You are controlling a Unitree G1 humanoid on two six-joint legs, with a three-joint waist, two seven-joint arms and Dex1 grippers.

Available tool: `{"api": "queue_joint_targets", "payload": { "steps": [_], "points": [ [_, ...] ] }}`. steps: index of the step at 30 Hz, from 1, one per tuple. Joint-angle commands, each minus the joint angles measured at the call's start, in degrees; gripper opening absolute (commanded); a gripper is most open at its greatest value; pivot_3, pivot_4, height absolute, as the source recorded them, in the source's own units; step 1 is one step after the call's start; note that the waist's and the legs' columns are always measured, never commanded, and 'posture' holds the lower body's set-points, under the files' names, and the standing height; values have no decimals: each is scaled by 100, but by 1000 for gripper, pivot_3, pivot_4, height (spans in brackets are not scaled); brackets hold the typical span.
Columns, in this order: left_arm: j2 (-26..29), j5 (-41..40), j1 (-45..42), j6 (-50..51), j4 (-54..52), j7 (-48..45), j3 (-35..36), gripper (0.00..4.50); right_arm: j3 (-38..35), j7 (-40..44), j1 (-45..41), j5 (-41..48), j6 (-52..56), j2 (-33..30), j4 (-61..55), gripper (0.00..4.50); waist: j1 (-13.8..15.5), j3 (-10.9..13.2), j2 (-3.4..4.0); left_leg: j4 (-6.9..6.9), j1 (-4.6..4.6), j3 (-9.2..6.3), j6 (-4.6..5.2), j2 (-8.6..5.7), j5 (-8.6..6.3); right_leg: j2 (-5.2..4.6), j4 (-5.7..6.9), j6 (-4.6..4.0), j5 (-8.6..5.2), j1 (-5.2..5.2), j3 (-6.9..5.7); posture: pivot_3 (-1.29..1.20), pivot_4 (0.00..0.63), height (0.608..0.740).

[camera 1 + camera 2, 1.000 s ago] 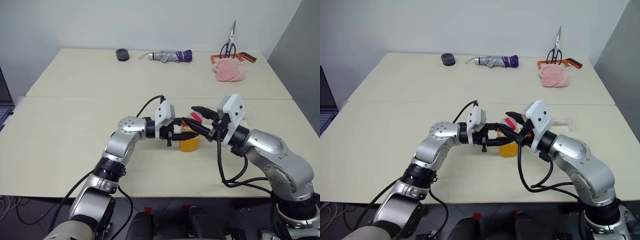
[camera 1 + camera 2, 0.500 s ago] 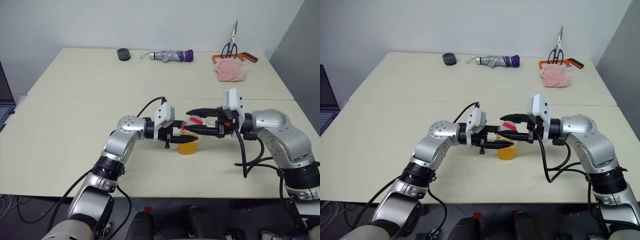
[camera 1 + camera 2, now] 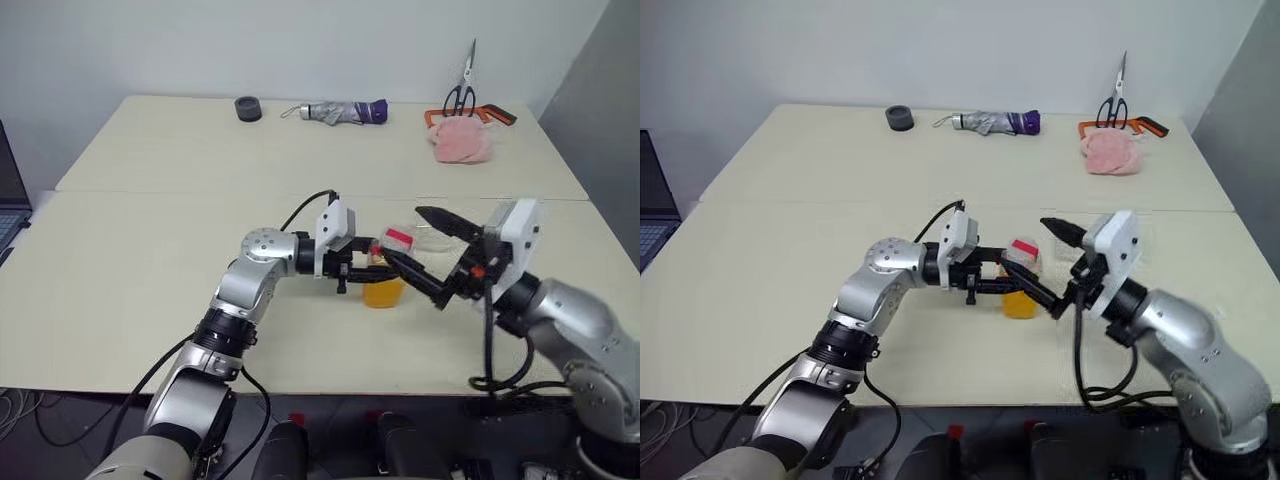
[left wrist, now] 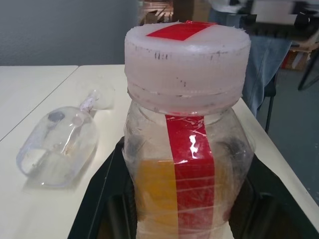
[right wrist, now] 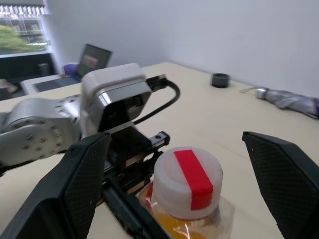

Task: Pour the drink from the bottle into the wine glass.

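The whitish cap still closes the bottle, so my right gripper needs to swing back around, grip the cap's sides (image 3: 396, 246) and twist it off before I pour.
My left gripper (image 3: 362, 272) is shut on the bottle (image 4: 187, 164), holding it upright just above the table (image 3: 150, 250). The bottle is clear with a red stripe and a whitish cap (image 5: 188, 181) on top. The orange drink (image 3: 382, 293) fills its lower part. My right gripper (image 5: 175, 135) is open wide, level with the cap and a little back from it, one finger on either side and touching nothing. The wine glass (image 4: 57, 145) lies on its side on the table just beyond the bottle, partly hidden behind my right gripper.
Along the table's far edge lie a black roll (image 3: 245, 108), a folded umbrella (image 3: 335, 112), scissors (image 3: 460, 95) and a pink cloth (image 3: 460, 142). A laptop (image 5: 89, 57) stands off to the left.
My right gripper, earlier closed in around the cap, has opened wide and drawn back from it. The left gripper and bottle have stayed put.
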Motion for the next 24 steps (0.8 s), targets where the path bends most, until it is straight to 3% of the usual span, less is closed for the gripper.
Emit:
{"api": "queue_joint_targets", "payload": {
  "steps": [1, 11, 14, 20, 24],
  "points": [
    [-118, -44, -258, -198, 83, 0, 70, 1806, 447, -668, -43, -680, -53, 143, -246, 4500, 3, 0, 0, 0, 1, 0, 0, -1, 0, 0, 1, 0, 0, 0, -2, 0, 150, 740],
    [-242, 26, -407, -407, 372, -83, 49, 1806, 861, -1042, 67, -1425, -300, 565, -56, 4500, 8, 0, 0, -4, -7, -2, 0, -3, 0, -1, -15, 0, 0, 0, -11, 0, 150, 740],
    [-230, 35, -393, -421, 367, -82, 53, 1806, 851, -994, 76, -1416, -370, 678, -35, 3951, 7, 0, 0, -4, -7, -3, 0, -3, 0, -1, -15, 0, 0, 0, -11, 0, 150, 740],
    [-184, 47, -365, -415, 338, -87, 61, 1806, 857, -816, 70, -1402, -491, 757, -13, 1917, 6, 0, 0, -4, -7, -5, 1, -3, 0, -1, -14, 0, 0, 0, -15, 0, 150, 740],
    [-154, 31, -359, -401, 312, -112, 62, 1804, 789, -335, 103, -1060, -553, 721, 195, 1840, 7, 0, 0, -3, -8, -5, 1, -3, 0, -1, -14, 0, 0, 0, -15, 0, 150, 740]
  ]
}}
